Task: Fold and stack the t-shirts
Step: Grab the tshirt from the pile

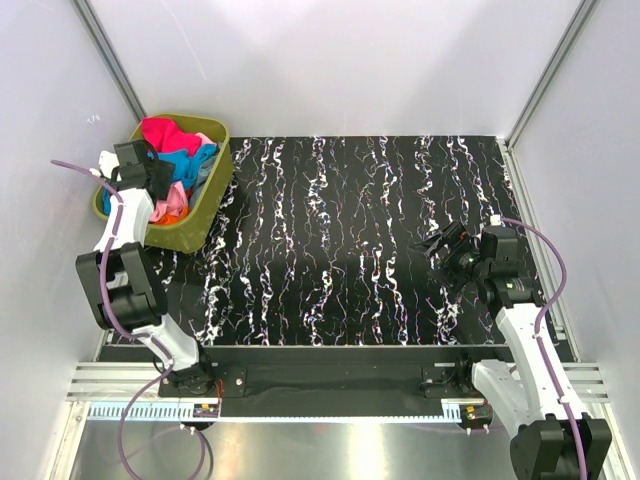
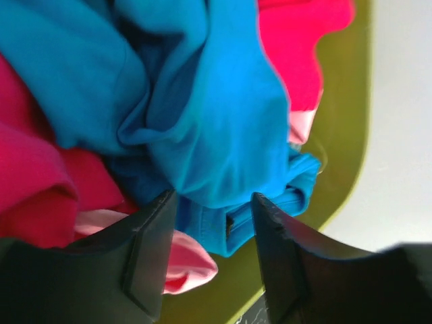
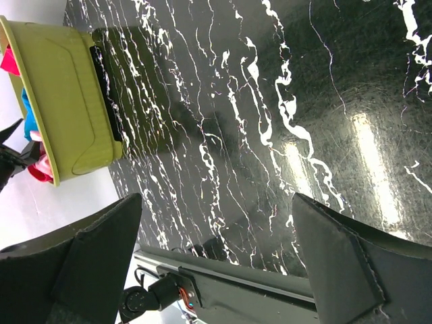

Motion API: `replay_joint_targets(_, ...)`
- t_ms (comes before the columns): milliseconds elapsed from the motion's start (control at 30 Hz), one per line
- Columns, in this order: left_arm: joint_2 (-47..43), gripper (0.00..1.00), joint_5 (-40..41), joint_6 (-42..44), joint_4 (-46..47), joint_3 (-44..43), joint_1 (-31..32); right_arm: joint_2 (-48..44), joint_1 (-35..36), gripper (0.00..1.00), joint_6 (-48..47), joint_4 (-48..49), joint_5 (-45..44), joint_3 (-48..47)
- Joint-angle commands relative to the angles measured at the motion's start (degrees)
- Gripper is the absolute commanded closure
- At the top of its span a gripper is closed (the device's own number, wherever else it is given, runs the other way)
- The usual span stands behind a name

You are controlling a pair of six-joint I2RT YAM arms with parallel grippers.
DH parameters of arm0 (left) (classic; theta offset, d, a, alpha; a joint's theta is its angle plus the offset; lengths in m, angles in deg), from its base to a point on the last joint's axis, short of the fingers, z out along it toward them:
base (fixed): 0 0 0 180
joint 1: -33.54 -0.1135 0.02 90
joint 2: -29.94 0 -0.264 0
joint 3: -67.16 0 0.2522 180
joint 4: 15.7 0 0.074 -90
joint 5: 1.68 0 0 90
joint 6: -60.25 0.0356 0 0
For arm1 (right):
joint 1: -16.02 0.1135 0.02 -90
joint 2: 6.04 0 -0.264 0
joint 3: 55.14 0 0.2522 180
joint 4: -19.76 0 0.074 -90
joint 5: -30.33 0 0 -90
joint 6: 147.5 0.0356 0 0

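The blue shirt's hem lies with the pink shirt's corner in the left gripper's opening, so the robot should back off and take just the pink corner (image 2: 196,268).
The t-shirts lie crumpled in the olive-green bin (image 1: 205,215) at the table's back left: magenta (image 1: 165,130), bright blue (image 1: 192,163), orange (image 1: 172,212) and light pink (image 1: 160,203). My left gripper (image 1: 152,178) hangs over the bin. In the left wrist view it (image 2: 212,202) is open, its jaws either side of the blue shirt's (image 2: 223,115) hem, with a light pink fold (image 2: 192,260) beside the left finger and magenta cloth (image 2: 40,182) to the left. My right gripper (image 1: 440,245) is open and empty above the table's right side (image 3: 216,209).
The black marbled tabletop (image 1: 350,230) spreads between the arms. White walls close in the back and both sides. The bin also shows in the right wrist view (image 3: 64,101) at the far left. A metal rail (image 1: 330,375) runs along the near edge.
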State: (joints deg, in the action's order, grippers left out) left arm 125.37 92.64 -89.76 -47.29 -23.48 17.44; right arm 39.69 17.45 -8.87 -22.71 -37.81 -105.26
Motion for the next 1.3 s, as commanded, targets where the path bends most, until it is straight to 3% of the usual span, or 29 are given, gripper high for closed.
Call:
replay_joint_targets(0,1.2,0.51,-3.1,-2.7,-3.5,-4.2,-0.1,0.2,-0.3,0.00,-1.2,0.5,-1.7,-2.0)
replay_joint_targets(200,-0.8,0.55,0.2,-3.3,-8.2,-4.3,0.1,1.3,-0.4,0.00,-1.4,0.6,-1.8,-2.4)
replay_joint_targets(500,-3.2,0.53,0.8,-0.7,-11.9,-3.6,0.3,2.3,-0.3,0.00,-1.6,0.8,-2.5,-2.3)
replay_joint_targets(667,-3.3,0.74,0.5,0.6,-12.0,-3.5,0.5,3.1,-0.4,0.00,-2.3,0.9,-2.0,-2.7)
replay_joint_targets(767,-3.7,0.77,0.0,0.8,-12.0,-2.8,0.7,3.7,-0.3,0.00,-2.8,0.8,-1.7,-2.8)
replay_joint_targets(833,-4.4,0.74,-0.3,1.1,-12.1,-2.3,0.6,3.7,-0.4,0.00,-3.1,0.8,-1.6,-3.1)
replay_joint_targets(867,-4.8,0.63,0.5,1.6,-12.6,-2.2,0.8,3.7,-0.4,0.00,-3.2,0.8,-1.3,-3.1)
replay_joint_targets(967,-6.1,0.48,2.5,2.6,-13.1,-1.7,0.9,3.5,-0.4,0.00,-3.3,0.8,-1.2,-2.9)
replay_joint_targets(1267,-6.8,0.45,2.5,4.8,-14.0,-5.5,1.8,3.1,-0.4,0.00,-3.1,0.8,-0.6,-2.8)
